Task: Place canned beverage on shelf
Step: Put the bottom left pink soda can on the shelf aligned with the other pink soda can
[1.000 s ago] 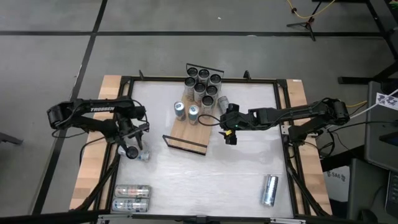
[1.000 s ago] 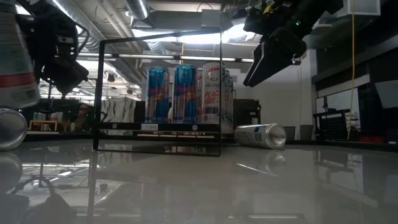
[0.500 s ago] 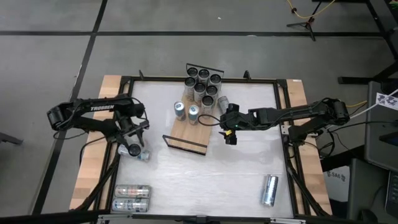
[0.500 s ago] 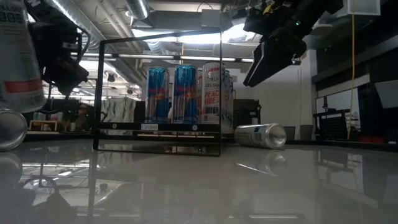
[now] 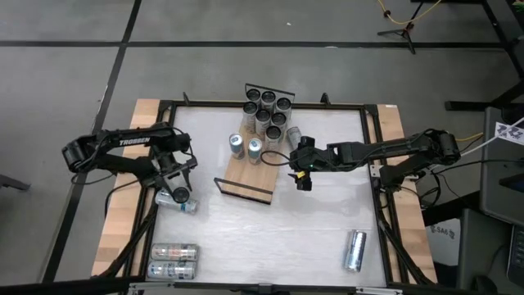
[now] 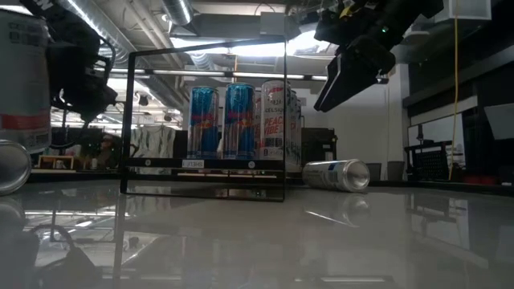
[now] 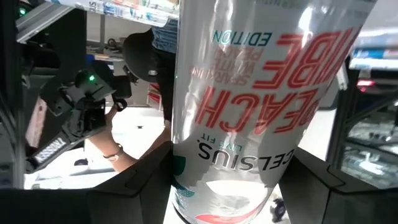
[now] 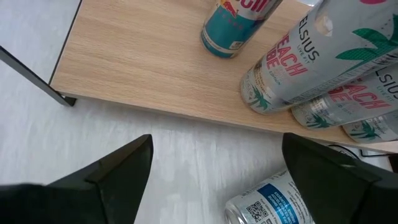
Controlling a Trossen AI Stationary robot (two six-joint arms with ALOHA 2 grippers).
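Next, my left gripper lets go of the white-and-red can on the white tabletop (image 5: 194, 194) next to the shelf-facing end of the lying can.
My left gripper (image 5: 174, 190), at the table's left side, is shut on a white-and-red can (image 7: 249, 93), which shows at the far left of the low view (image 6: 24, 80). The light-wood shelf (image 5: 246, 168) lies mid-table with a black wire rail at each short end. It carries two blue cans (image 5: 246, 146) and several white cans (image 5: 266, 111) standing on their bases. My right gripper (image 5: 301, 182) hangs open over the white tabletop beside the shelf's right long edge (image 8: 143, 93), holding nothing. My left gripper pinches the can's round side wall (image 7: 180, 168) between its two fingers (image 7: 140, 183), one on each side. The fingers come at it about level and lie across the can. The can is close to upright and lifted clear of the table.
One can (image 5: 189, 206) lies on the table just below the held one. Another lies beside the shelf's right edge (image 8: 273, 199). Two cans (image 5: 173, 260) lie at the near left corner and one (image 5: 354, 250) at the near right. Bare tabletop lies between the shelf and the near edge.
My left gripper has rolled at the wrist while staying in about the same place. The held can leaned a second ago and is now closer to upright. My right gripper has kept still.
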